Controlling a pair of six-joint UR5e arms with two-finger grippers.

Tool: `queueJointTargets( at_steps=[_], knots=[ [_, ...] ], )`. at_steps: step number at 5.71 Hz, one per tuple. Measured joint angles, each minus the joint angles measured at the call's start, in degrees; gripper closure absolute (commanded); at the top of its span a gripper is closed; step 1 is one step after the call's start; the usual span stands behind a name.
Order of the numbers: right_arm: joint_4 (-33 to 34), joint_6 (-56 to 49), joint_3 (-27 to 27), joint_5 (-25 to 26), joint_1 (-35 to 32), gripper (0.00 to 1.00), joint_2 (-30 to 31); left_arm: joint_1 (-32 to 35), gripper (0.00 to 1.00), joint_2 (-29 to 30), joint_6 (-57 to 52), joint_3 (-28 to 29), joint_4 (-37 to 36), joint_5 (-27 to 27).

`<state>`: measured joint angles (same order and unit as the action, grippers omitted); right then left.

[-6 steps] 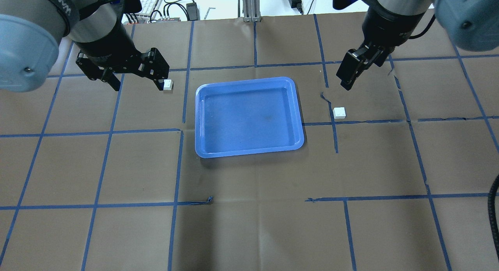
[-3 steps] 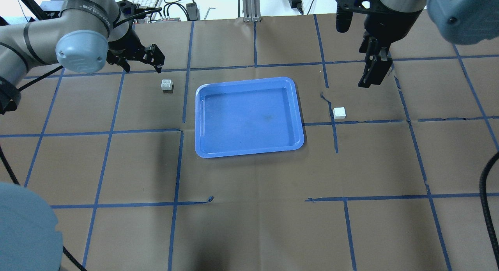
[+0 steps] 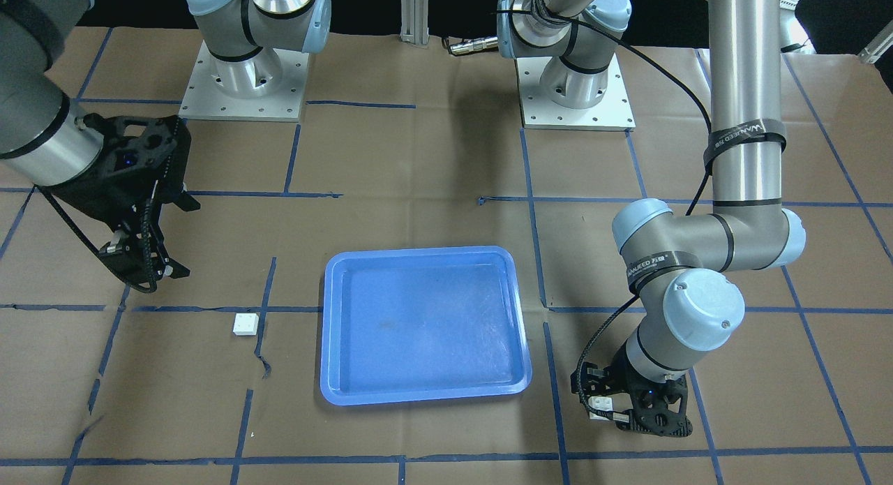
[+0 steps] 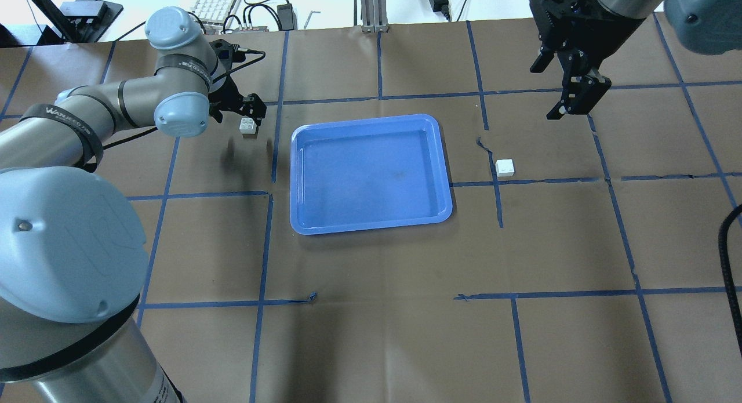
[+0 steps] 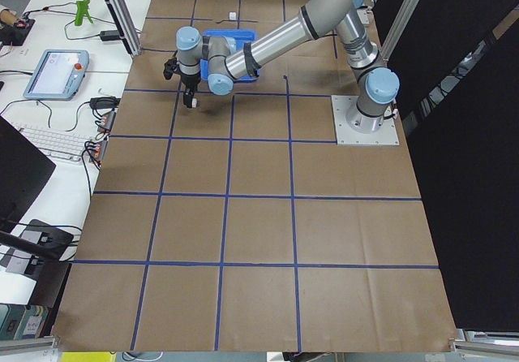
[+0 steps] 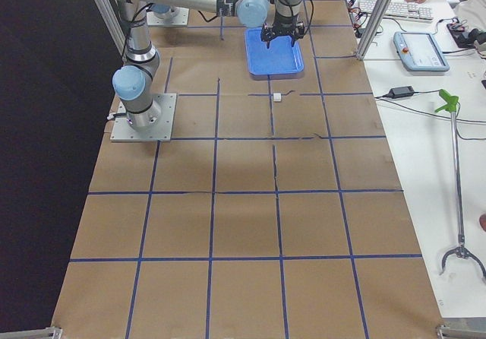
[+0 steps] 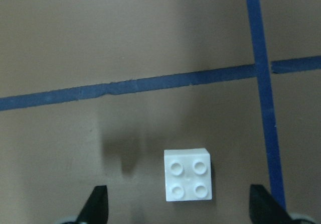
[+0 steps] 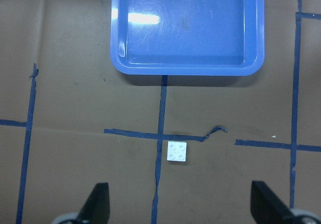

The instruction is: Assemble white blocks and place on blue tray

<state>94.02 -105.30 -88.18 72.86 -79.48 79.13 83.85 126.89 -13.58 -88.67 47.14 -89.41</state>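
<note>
My right gripper should next move down to the white block beside the blue tape crossing and close on that block's opposite sides (image 3: 246, 324) (image 8: 176, 151).
One white block (image 4: 248, 126) lies on the table left of the blue tray (image 4: 297, 177). My left gripper (image 4: 248, 109) is open and hangs low right over it. In the left wrist view the block (image 7: 188, 181) sits between the two fingertips (image 7: 98, 204). The other white block (image 4: 505, 167) lies right of the tray. My right gripper (image 4: 571, 101) is open and empty, high up, beyond and to the right of that block. The right wrist view shows that block (image 8: 177, 151) and the tray (image 8: 185, 68) far below. The tray holds nothing.
Brown paper with a blue tape grid covers the table (image 4: 371, 333). Both arm bases (image 3: 244, 80) stand at the robot's edge. A keyboard and cables (image 4: 220, 3) lie beyond the far edge. An aluminium post (image 4: 371, 8) stands at the far middle.
My left arm has swung round and brought its gripper down over the left block. My right gripper has moved up and to the far right, away from its block. Neither block has moved.
</note>
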Motion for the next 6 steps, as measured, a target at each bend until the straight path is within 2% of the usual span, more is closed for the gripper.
queueJointTargets(
  at_steps=[1, 2, 3, 5, 6],
  knots=[
    [0.72, -3.2, -3.62, -6.68, 3.47, 0.0, -1.32, 0.0, 0.6, 0.6, -0.16, -0.45, -0.61, 0.02],
    [3.38, -5.94, -8.56, -12.53, 6.44, 0.0, -2.1, 0.0, 0.86, 0.76, -0.26, -0.64, -0.77, 0.06],
    [8.58, -7.63, -13.77, -17.5, 8.81, 0.0, -3.27, 0.0, 0.98, 0.79, -0.35, -0.69, -0.81, 0.1],
    [20.34, -11.39, -21.12, -23.82, 11.93, 0.0, -8.45, 0.25, 0.98, -0.17, -1.07, -0.71, -0.83, 0.14],
    [22.3, -15.34, -22.28, -25.13, 12.39, 0.0, -11.31, 1.98, 0.98, -2.59, -2.88, -1.18, -0.39, 0.24]
  ],
)
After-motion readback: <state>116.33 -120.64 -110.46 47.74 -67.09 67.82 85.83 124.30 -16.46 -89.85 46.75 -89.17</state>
